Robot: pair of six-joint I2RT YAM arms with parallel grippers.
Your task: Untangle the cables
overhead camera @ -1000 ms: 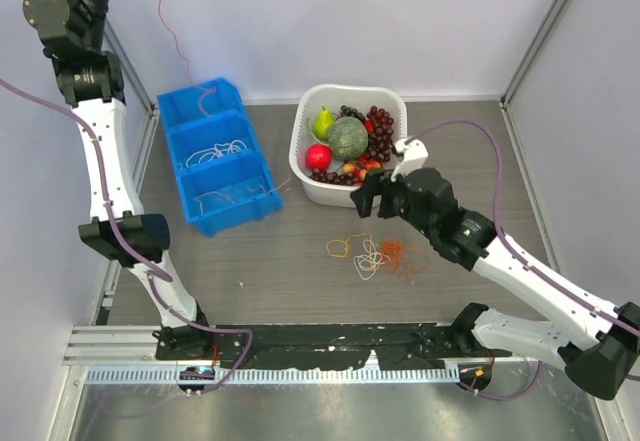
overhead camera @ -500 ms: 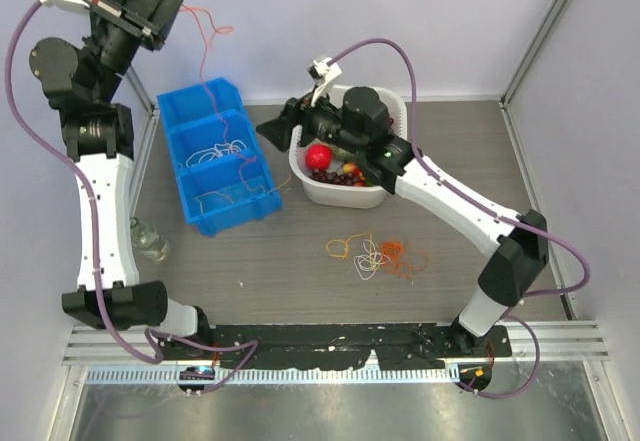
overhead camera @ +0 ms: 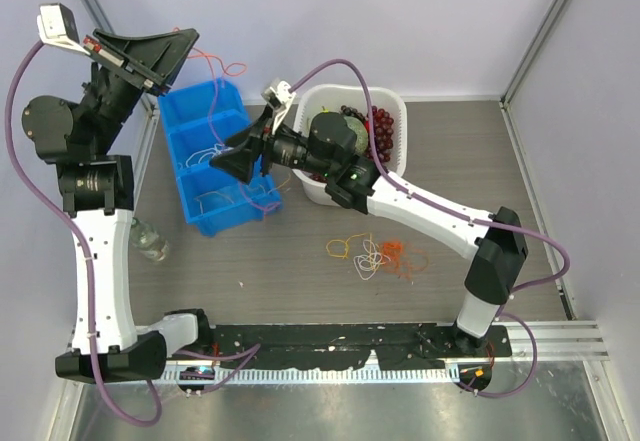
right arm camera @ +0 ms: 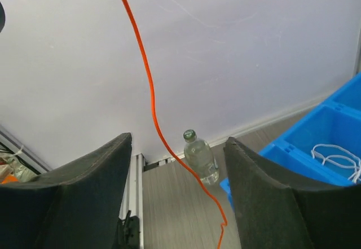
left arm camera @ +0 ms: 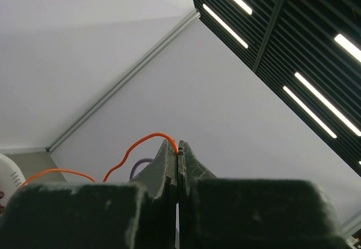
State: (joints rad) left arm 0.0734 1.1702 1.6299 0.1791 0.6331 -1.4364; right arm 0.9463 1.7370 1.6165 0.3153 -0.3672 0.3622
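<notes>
The orange-red cable hangs down long from my raised left gripper, so next my right gripper pinches the hanging part [right arm camera: 180, 161] and brings it to the fingers of my left gripper.
My left gripper [overhead camera: 188, 43] is raised high at the back left and is shut on a thin orange-red cable [overhead camera: 207, 58]. The pinch shows at the left gripper's [left arm camera: 179, 151] tips, where the orange-red cable [left arm camera: 141, 141] arches away to the left. This cable hangs down toward the blue bin [overhead camera: 258, 197]. My right gripper [overhead camera: 228, 158] hovers open over that bin. The orange-red cable [right arm camera: 151, 99] hangs free between the right gripper's [right arm camera: 177, 147] fingers, touching neither. A tangle of white, yellow-orange and orange-red cables [overhead camera: 376, 252] lies on the table. White cables [overhead camera: 218, 150] rest in the bin.
A white basket [overhead camera: 303, 169] of fruit stands right of the blue bin, under my right arm. A clear bottle [overhead camera: 150, 243] stands at the left table edge, and the same bottle [right arm camera: 199, 157] shows beyond the hanging cable. The blue bin [right arm camera: 293, 147] holds white cables [right arm camera: 337, 160].
My right arm has swung left from beside the tangle, across the fruit basket, to above the blue bin. My left gripper has come toward the front, still holding the orange-red cable.
</notes>
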